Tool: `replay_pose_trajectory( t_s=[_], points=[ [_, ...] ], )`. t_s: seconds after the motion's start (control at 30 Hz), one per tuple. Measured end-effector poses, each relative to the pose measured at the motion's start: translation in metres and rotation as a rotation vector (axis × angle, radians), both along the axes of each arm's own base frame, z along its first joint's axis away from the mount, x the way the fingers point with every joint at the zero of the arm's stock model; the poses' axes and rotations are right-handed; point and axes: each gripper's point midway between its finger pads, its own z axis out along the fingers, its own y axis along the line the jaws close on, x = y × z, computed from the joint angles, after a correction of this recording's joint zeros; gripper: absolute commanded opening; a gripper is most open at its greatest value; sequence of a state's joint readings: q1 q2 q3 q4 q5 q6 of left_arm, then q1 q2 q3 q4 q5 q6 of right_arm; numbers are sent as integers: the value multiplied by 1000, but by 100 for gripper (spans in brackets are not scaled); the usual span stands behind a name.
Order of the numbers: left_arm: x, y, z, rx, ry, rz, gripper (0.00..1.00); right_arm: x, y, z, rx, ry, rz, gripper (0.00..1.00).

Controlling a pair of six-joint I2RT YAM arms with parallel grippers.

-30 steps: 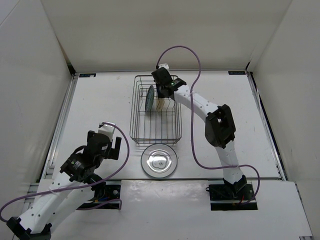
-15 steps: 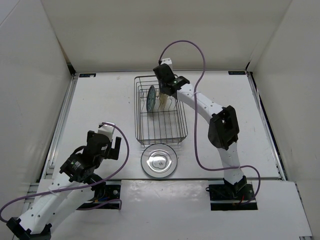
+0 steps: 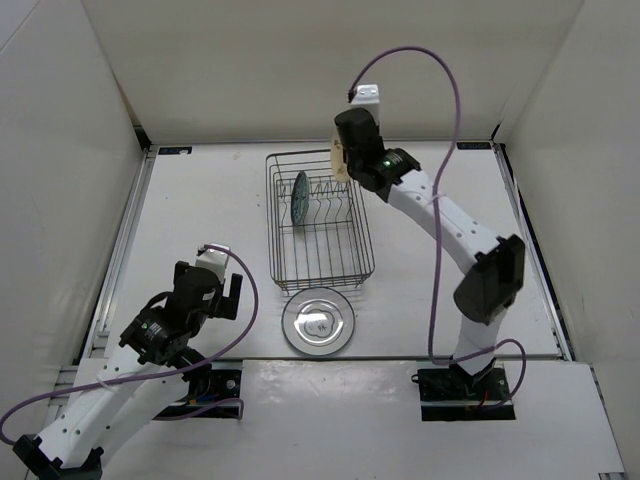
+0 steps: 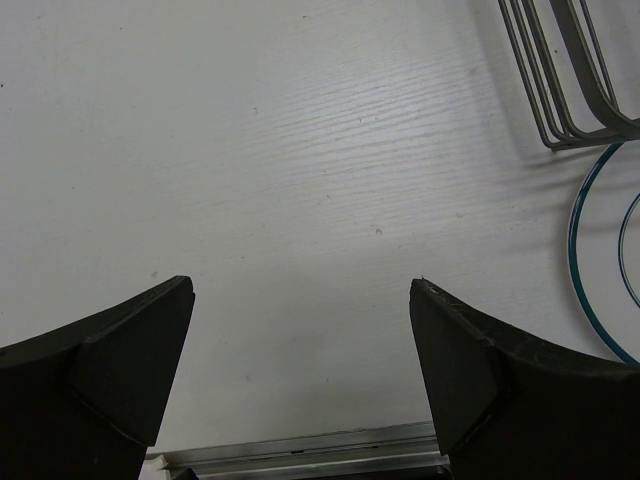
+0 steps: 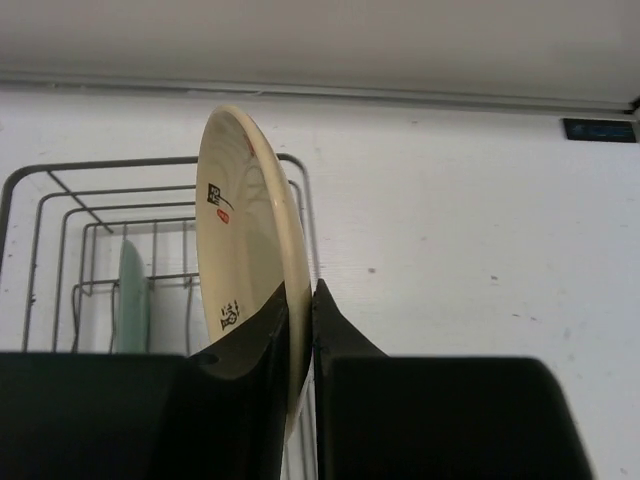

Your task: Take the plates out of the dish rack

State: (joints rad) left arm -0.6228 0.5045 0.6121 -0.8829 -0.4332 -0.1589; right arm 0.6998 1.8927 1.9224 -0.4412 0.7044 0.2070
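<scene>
Next, I will set the cream plate on the bare table (image 3: 408, 264) between the dish rack's near end and my right arm, using my right gripper. The plate is now above the rack's corner.
My right gripper (image 3: 344, 160) is shut on the rim of the cream plate (image 5: 240, 230) and holds it on edge in the air above the dish rack's (image 3: 345, 258) far right corner. The cream plate (image 3: 340, 163) shows only as a sliver in the top view. The teal-blue plate (image 3: 299, 196) stands upright in the rack's far left part, also seen in the right wrist view (image 5: 133, 305). The white plate with dark rings (image 3: 318, 321) lies flat on the table in front of the rack; its rim shows in the left wrist view (image 4: 598, 260). My left gripper (image 3: 222, 290) is open and empty over bare table at the near left.
The rack's near corner (image 4: 560, 80) lies to the right of my left gripper. White walls enclose the table on three sides. A purple cable (image 3: 440, 180) loops above my right arm.
My right gripper has lifted the cream plate up out of the rack and moved it to the right. The rack shifted a little. The left arm has not moved.
</scene>
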Motion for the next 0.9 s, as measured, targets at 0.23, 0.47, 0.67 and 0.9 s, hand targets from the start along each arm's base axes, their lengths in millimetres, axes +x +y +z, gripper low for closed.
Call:
replay_pose_trajectory(
  t_s=[0.23, 0.47, 0.67, 0.9],
  points=[
    [0, 0, 0, -1, -1, 0, 100, -56, -108, 13, 66, -36, -167, 2],
    [0, -1, 0, -1, 2, -3, 100, -122, -216, -93, 146, 136, -384, 2],
    [0, -1, -4, 12, 21, -3, 100, -159, -223, -181, 246, 354, -412, 2],
    [0, -1, -6, 19, 29, -2, 100, -170, -217, -207, 431, 375, -434, 11]
  ],
)
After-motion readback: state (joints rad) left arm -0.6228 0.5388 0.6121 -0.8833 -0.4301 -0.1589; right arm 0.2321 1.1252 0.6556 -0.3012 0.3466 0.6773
